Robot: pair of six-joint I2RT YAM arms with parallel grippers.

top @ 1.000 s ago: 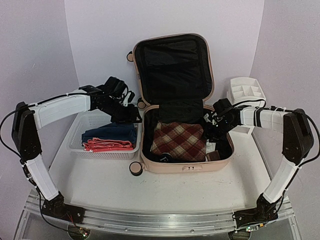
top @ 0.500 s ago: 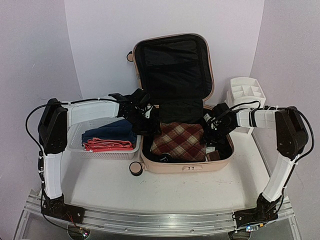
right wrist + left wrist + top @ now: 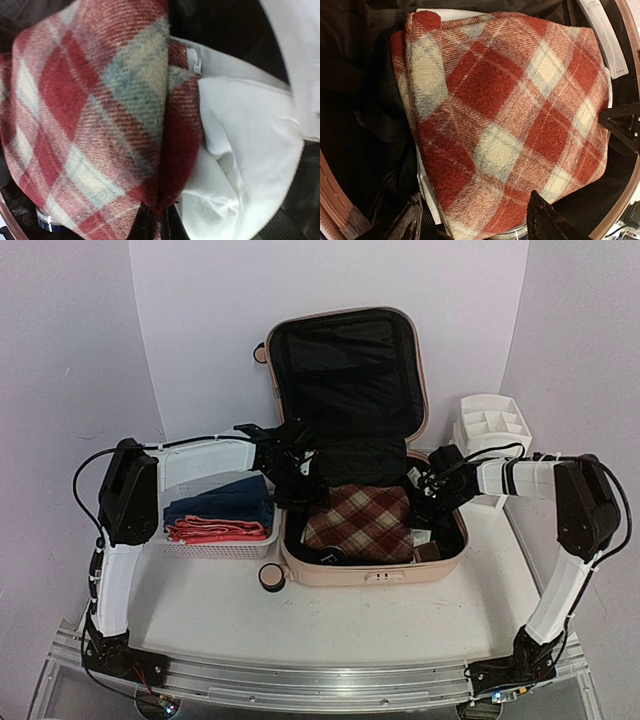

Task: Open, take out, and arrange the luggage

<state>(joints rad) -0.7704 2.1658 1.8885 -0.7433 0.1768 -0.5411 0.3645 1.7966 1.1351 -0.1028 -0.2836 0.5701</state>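
Note:
The right gripper alone holds the red plaid cloth by one edge, so the left gripper should pinch the loose folded edge (image 3: pixel 445 162) before both grippers lift the cloth out.
The peach-pink luggage (image 3: pixel 300 570) lies open in the middle of the table, its lid upright and lined in black. A folded red plaid cloth (image 3: pixel 360 520) lies in its lower half, over white fabric (image 3: pixel 240 150). My left gripper (image 3: pixel 300 490) is open over the cloth's left edge, its fingers (image 3: pixel 545 220) either side of the cloth (image 3: pixel 510 115). My right gripper (image 3: pixel 425 498) is shut on the cloth's right edge (image 3: pixel 160 190), pinching a fold.
A white mesh basket (image 3: pixel 160 530) left of the luggage holds folded navy (image 3: pixel 225 505) and coral (image 3: pixel 215 530) cloths. A white drawer organizer (image 3: pixel 490 425) stands at the right. Small dark items (image 3: pixel 428 552) lie in the case's near right corner.
My left arm has swung right from over the basket into the luggage, above the plaid cloth's left edge. My right gripper has stayed at the cloth's right edge.

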